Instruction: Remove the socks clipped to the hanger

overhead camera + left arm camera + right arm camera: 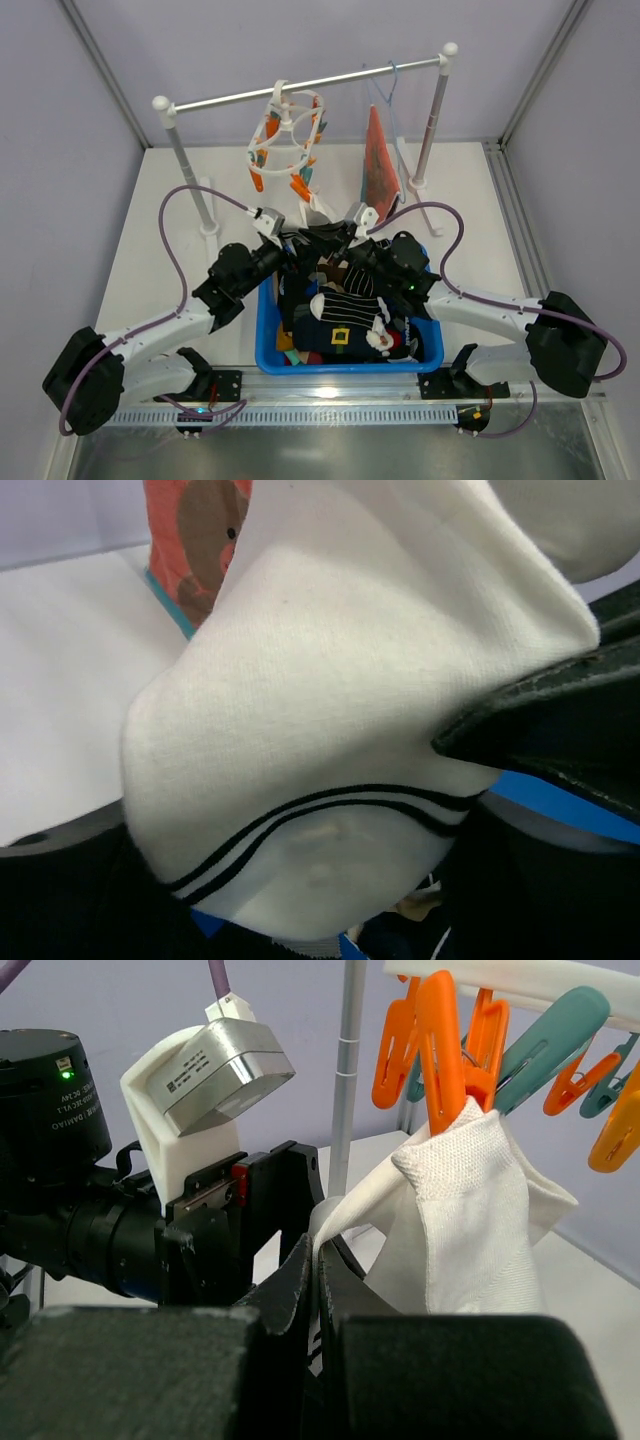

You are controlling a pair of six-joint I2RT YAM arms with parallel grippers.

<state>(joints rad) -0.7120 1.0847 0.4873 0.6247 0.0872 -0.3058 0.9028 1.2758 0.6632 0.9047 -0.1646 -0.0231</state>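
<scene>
The sock's lower edge is in my right gripper, well below the orange peg, so next I open it and grip the sock closer to the peg (448,1155).
The white oval hanger (285,135) hangs from the rack rail, its orange and teal pegs (560,1040) dangling. One orange peg (440,1055) clips a white sock (470,1220), which hangs down to both grippers (318,212). My right gripper (320,1250) is shut on the sock's lower edge. My left gripper (320,880) faces it from the left. The sock with two black stripes (340,710) fills its view and lies between its dark fingers (70,900), which stand apart.
A blue basket (268,340) holding several dark and white socks sits under both wrists. An orange bear-print cloth (380,160) hangs on a pale-blue wire hanger to the right. The rack's posts (190,175) stand left and right.
</scene>
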